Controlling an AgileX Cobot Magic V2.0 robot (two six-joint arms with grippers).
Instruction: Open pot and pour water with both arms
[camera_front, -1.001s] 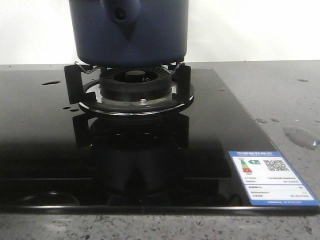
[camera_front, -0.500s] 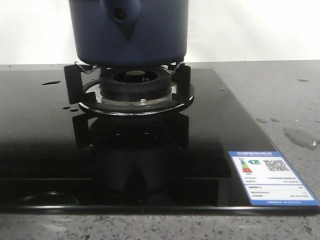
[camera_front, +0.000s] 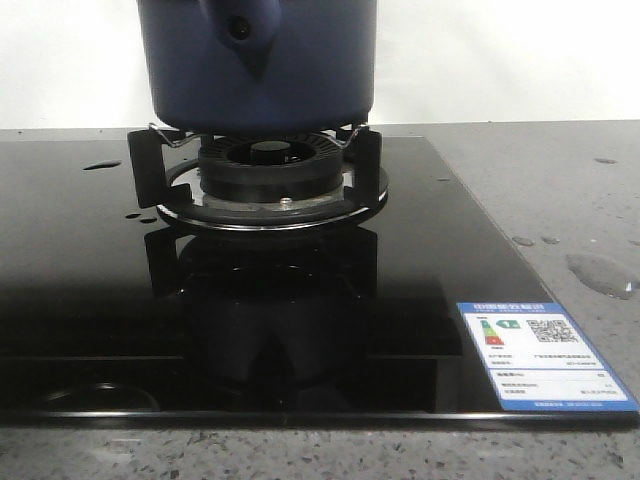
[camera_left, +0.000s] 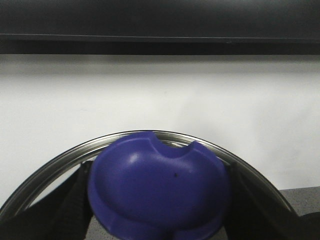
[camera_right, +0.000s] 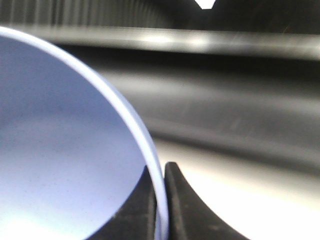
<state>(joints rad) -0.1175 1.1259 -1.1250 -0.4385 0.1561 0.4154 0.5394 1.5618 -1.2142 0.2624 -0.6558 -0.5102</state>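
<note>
My right gripper should set the light-blue bowl down on the grey countertop (camera_front: 630, 207) just behind the water puddle.
The dark navy pot (camera_front: 260, 70) stands on the gas burner (camera_front: 265, 175). Its stubby knob with a dark hole (camera_front: 240, 28) faces me, and its top is cut off by the frame. Neither gripper shows in the front view. My left gripper (camera_left: 159, 220) is shut on a blue lid knob (camera_left: 160, 185), with black fingers (camera_left: 65, 210) on both sides and the lid's metal rim (camera_left: 60, 162) arching behind. My right gripper (camera_right: 161, 200) pinches the rim of a light-blue bowl (camera_right: 60, 150). Water lies as a puddle (camera_front: 600, 272) on the counter and as drops (camera_front: 102, 165) on the cooktop.
The burner sits on a black glass cooktop (camera_front: 80, 260) with a blue energy label (camera_front: 540, 355) at its front right corner. Grey speckled countertop (camera_front: 560, 190) lies to the right and in front. A white wall stands behind.
</note>
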